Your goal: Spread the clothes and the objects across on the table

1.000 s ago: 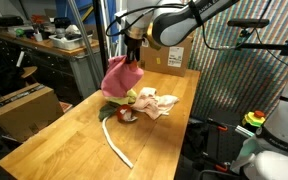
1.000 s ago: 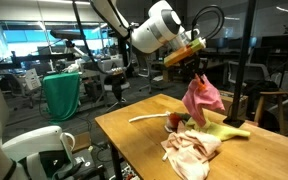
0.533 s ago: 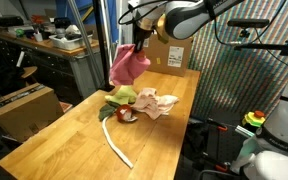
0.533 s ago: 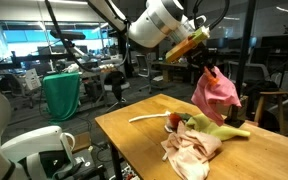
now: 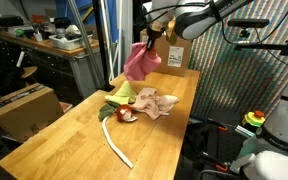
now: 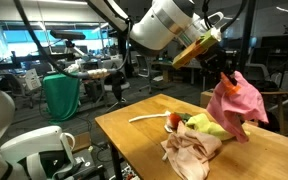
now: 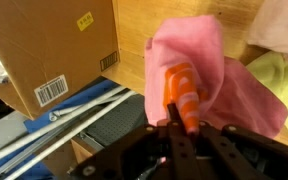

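Note:
My gripper has the pink cloth. It will let go of it on the bare wood (image 5: 179, 78) between the beige cloth and the cardboard box.
My gripper (image 5: 150, 38) is shut on a pink cloth (image 5: 141, 62) and holds it in the air above the far end of the wooden table (image 5: 74, 140). The cloth also hangs from the gripper (image 6: 224, 72) in the other exterior view (image 6: 237, 105). In the wrist view the pink cloth (image 7: 209, 75) drapes over my closed fingers (image 7: 182, 128), with an orange-and-white striped piece (image 7: 182, 90) between them. On the table lie a yellow-green cloth (image 5: 123, 94), a beige cloth (image 5: 156, 103), a small red-brown object (image 5: 126, 116) and a long white strip (image 5: 114, 142).
A cardboard box (image 5: 176, 53) stands at the table's far end, also in the wrist view (image 7: 54, 45). A table edge and dark floor lie beside it. Workbenches and another box (image 5: 24, 105) stand off the table's side. A green cloth hangs beyond.
My gripper has carried the pink cloth up and away from the pile, toward the far end of the table near the cardboard box. The pile has not moved.

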